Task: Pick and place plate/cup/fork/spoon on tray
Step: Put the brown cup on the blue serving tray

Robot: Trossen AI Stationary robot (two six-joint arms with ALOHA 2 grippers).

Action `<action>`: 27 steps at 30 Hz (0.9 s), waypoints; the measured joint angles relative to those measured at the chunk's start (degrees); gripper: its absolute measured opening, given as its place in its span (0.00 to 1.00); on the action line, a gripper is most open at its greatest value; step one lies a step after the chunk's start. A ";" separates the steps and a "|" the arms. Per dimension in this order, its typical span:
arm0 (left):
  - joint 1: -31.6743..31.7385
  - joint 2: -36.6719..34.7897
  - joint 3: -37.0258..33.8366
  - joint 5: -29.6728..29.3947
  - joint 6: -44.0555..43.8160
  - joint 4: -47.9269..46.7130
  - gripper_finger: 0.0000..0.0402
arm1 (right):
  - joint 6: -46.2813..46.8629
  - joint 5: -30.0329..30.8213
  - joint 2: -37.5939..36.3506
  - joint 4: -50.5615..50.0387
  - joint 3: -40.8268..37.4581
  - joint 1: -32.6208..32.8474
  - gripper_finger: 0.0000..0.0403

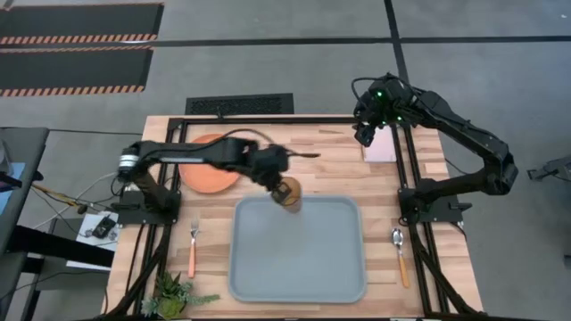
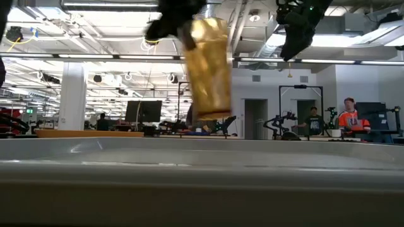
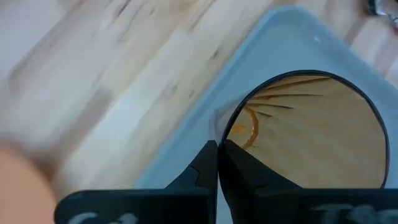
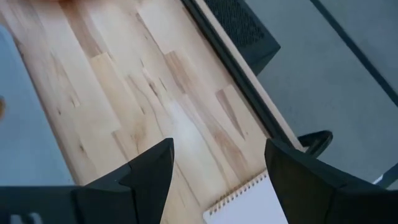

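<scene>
I am going to use my left gripper to set the amber cup down inside the tray's far corner [image 1: 325,212] [image 3: 286,67], the one that is nearest to the pink pad.
My left gripper [image 1: 284,185] is shut on the amber ribbed cup [image 1: 290,194] and holds it above the far edge of the pale grey-blue tray [image 1: 297,254]. In the low view the cup [image 2: 208,66] hangs slightly tilted, well above the tray's rim [image 2: 202,148]. The orange plate [image 1: 211,175] lies flat at the far left, partly under the left arm. The fork [image 1: 192,245] lies left of the tray, the spoon [image 1: 400,254] right of it. My right gripper [image 1: 368,132] is open and empty, high over the far right. My left gripper pinches the cup's rim [image 3: 225,138], one finger inside the cup and one outside. The fingers come from above, pointing down. The cup hangs below them, lifted clear of the tray, mouth up and slightly tilted.
A small pink pad [image 1: 382,147] with a spiral edge [image 4: 249,202] lies at the far right under my right gripper. A small green plant [image 1: 174,294] stands at the near left corner. The tray's floor is bare.
</scene>
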 joint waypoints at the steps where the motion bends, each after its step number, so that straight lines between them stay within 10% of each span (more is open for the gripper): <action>1: 0.70 2.11 2.47 0.60 2.46 -0.11 0.00 | -0.02 0.02 -0.26 -0.28 0.00 -0.03 0.68; 17: 1.31 29.80 37.62 7.74 19.09 -3.84 0.00 | -1.53 1.49 -4.40 -3.02 0.02 -7.54 0.68; 27: 1.03 31.01 36.84 7.22 18.18 -3.67 0.00 | -1.62 1.39 -4.90 -2.82 0.02 -9.32 0.68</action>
